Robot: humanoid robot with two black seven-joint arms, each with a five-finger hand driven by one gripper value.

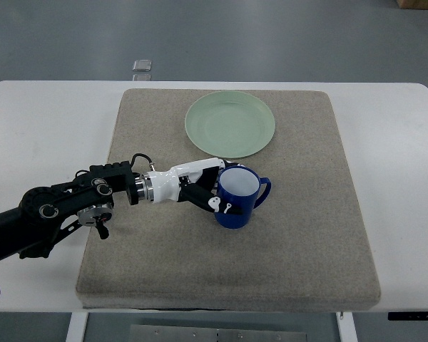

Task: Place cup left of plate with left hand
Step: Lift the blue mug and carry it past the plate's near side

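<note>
The robot's left gripper should release the blue cup beside the plate, on the mat's far corner point(155, 135) nearest the robot's left arm.
A blue cup point(240, 197) with a white inside is held upright above the beige mat point(299, 214), its handle pointing right. It sits just below the pale green plate point(230, 124), which lies near the mat's far edge. My left hand point(212, 187), white and black, reaches in from the left and wraps its fingers point(221, 205) around the cup's left side. The cup's base is lifted off the mat. No right arm shows.
The mat covers most of a white table point(43, 121). A small silvery object point(142, 67) lies on the grey floor beyond the table's far edge. A brown box corner point(421, 3) shows at top right.
</note>
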